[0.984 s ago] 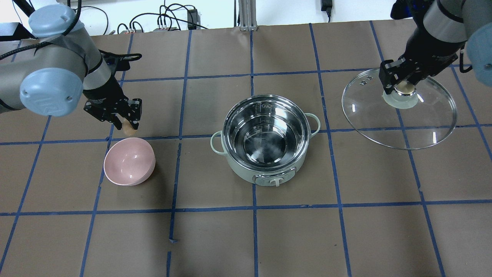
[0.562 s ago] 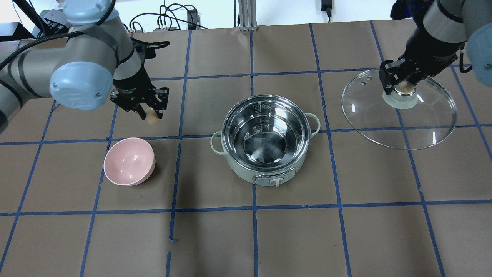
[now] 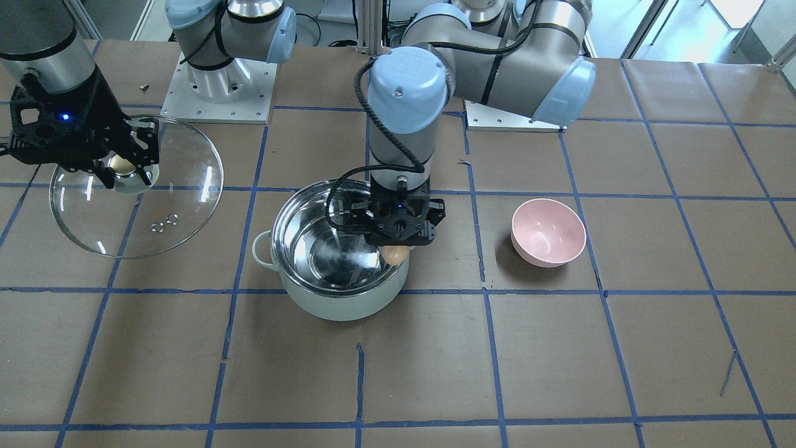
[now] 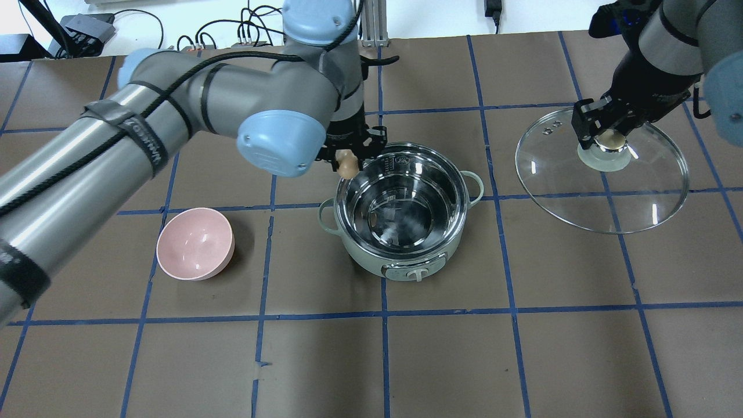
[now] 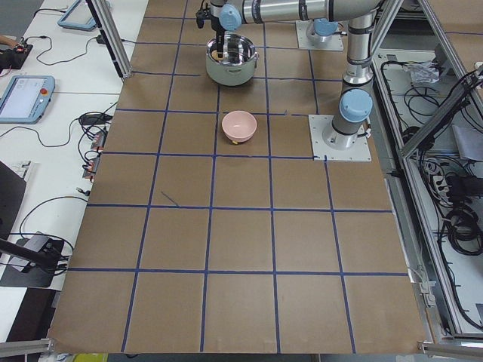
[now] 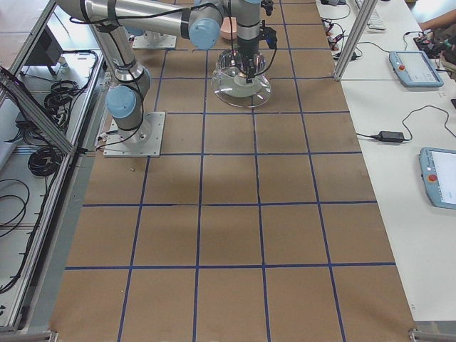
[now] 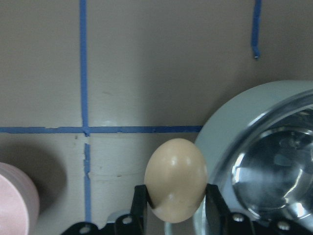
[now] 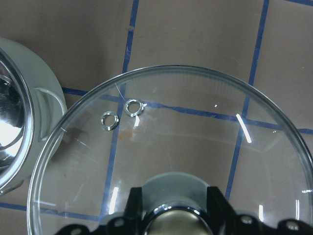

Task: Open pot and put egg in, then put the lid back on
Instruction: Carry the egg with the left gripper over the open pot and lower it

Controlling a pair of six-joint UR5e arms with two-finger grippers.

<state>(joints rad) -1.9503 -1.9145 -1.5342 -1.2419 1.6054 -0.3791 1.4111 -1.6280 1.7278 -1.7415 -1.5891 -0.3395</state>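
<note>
I need to release the tan egg from my left gripper onto the middle of the mint-green pot's shiny steel bottom (image 3: 344, 264) (image 7: 289, 174).
The mint-green pot (image 4: 403, 255) stands open at the table's middle, its steel inside empty; it also shows in the front view (image 3: 339, 305) and the left wrist view (image 7: 234, 122). My left gripper (image 4: 348, 164) is shut on the tan egg (image 4: 347, 165) and holds it above the pot's far-left rim. The egg shows in the front view (image 3: 395, 254) and between the fingers in the left wrist view (image 7: 176, 178). My right gripper (image 4: 603, 138) is shut on the knob of the glass lid (image 4: 638, 191), held above the table to the pot's right. The lid shows in the right wrist view (image 8: 171, 142).
An empty pink bowl (image 4: 195, 244) sits on the table left of the pot; it also shows in the front view (image 3: 548, 231). Brown paper with a blue tape grid covers the table. Cables lie along the far edge.
My left arm has swung right with the egg, from beside the pink bowl to over the pot's far-left rim. The right gripper still holds the lid, nearly unmoved.
</note>
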